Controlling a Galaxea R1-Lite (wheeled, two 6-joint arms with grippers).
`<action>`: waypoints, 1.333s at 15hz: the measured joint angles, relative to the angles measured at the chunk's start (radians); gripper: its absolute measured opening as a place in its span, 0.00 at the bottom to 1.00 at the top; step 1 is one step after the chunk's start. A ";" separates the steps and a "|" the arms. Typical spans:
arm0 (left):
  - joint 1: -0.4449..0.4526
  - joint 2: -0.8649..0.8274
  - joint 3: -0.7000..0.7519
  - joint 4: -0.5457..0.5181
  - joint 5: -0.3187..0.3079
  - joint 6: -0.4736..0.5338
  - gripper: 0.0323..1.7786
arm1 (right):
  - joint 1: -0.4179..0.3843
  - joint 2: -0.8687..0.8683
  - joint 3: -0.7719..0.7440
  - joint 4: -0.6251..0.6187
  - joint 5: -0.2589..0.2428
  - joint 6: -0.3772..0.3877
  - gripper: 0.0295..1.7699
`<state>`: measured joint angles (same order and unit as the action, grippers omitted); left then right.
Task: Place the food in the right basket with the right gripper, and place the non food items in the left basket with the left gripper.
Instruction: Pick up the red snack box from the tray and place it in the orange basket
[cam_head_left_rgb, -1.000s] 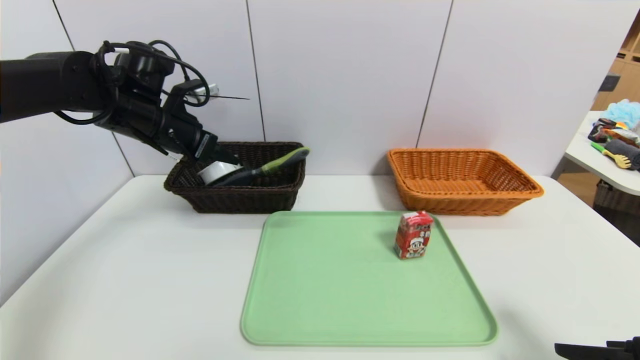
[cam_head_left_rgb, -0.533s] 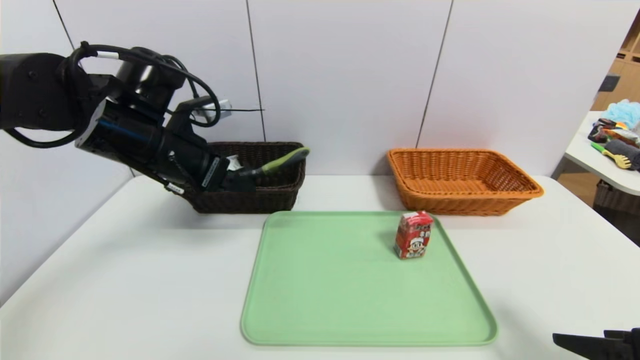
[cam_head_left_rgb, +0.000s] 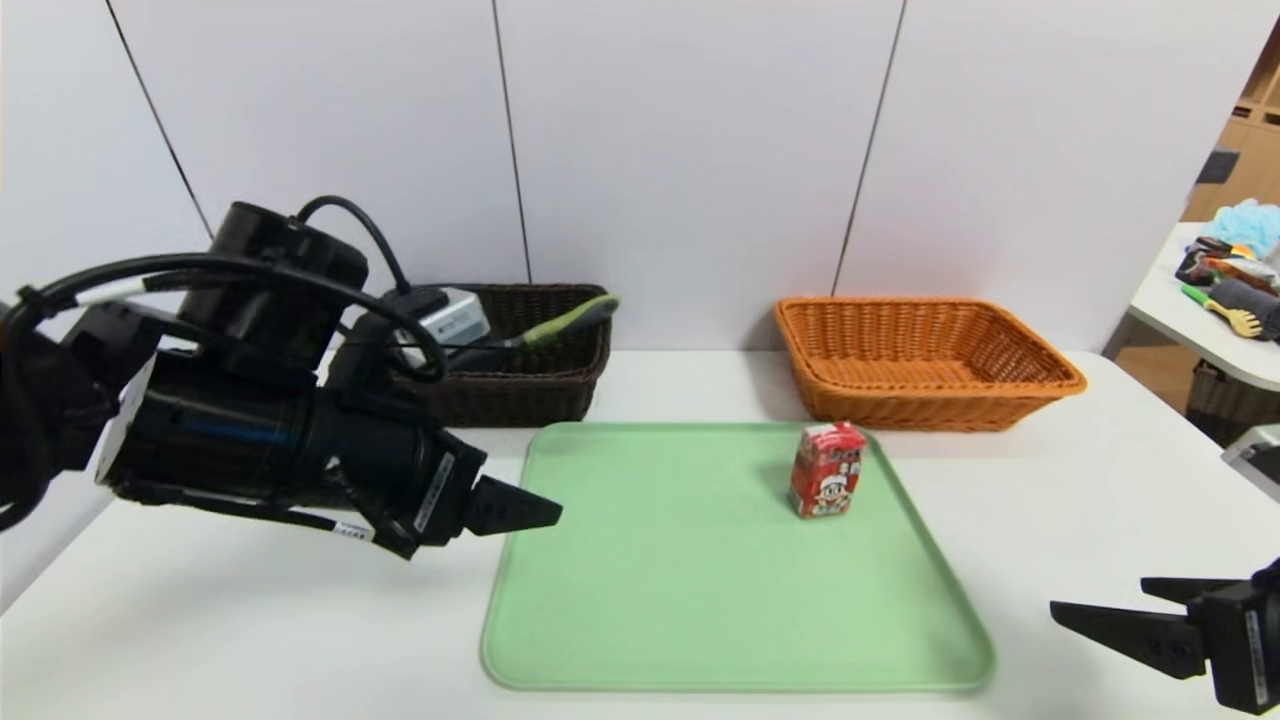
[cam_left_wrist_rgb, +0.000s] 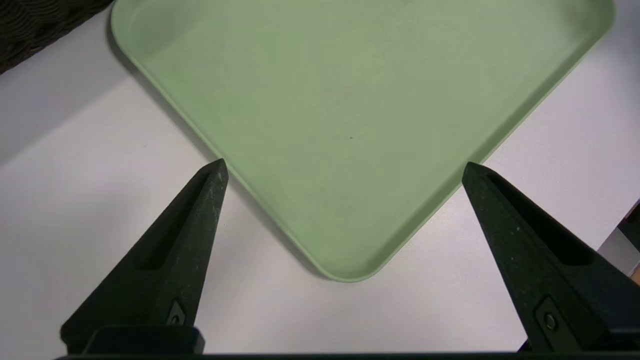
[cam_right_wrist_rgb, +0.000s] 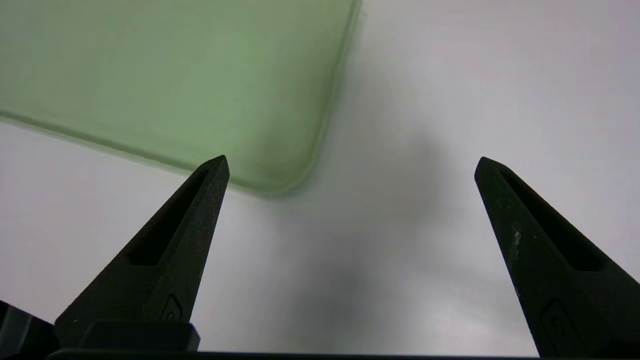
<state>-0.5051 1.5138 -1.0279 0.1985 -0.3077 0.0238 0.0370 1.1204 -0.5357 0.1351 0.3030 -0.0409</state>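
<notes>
Next, I grip the red drink carton's middle (cam_head_left_rgb: 827, 472) below its top with my right gripper, as it's the orange basket's food.
The food, a small red drink carton (cam_head_left_rgb: 827, 469), stands upright on the green tray (cam_head_left_rgb: 700, 620) near its far right corner. Behind it sits the orange right basket (cam_head_left_rgb: 1040, 372). The dark left basket (cam_head_left_rgb: 530, 390) holds the brush, whose green handle (cam_head_left_rgb: 572, 318) pokes over the rim; the white disc is hidden behind my left arm. My left gripper (cam_head_left_rgb: 520, 508) hovers open and empty at the tray's left edge, over a tray corner (cam_left_wrist_rgb: 344, 166). My right gripper (cam_head_left_rgb: 1100, 597) is open and empty, low at the near right beside the tray (cam_right_wrist_rgb: 351, 160).
The white table (cam_head_left_rgb: 250, 620) stretches around the tray. A side table with cluttered items (cam_head_left_rgb: 1230, 270) stands at the far right. A panelled wall closes the back just behind both baskets.
My left gripper let go of the white disc in the left basket, then drew back and down to the tray's left edge. My right gripper moved further into view at the near right.
</notes>
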 joint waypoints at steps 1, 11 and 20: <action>-0.016 -0.020 0.050 -0.052 0.013 0.000 0.94 | 0.022 0.012 0.001 -0.044 0.000 0.000 0.96; -0.053 -0.107 0.216 -0.235 0.077 -0.002 0.95 | 0.237 0.170 0.008 -0.307 -0.009 0.009 0.96; -0.053 -0.086 0.200 -0.241 0.077 0.000 0.95 | 0.306 0.451 0.014 -0.651 -0.229 0.096 0.96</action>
<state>-0.5585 1.4283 -0.8274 -0.0421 -0.2302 0.0238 0.3434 1.5717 -0.5215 -0.5162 0.0736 0.0553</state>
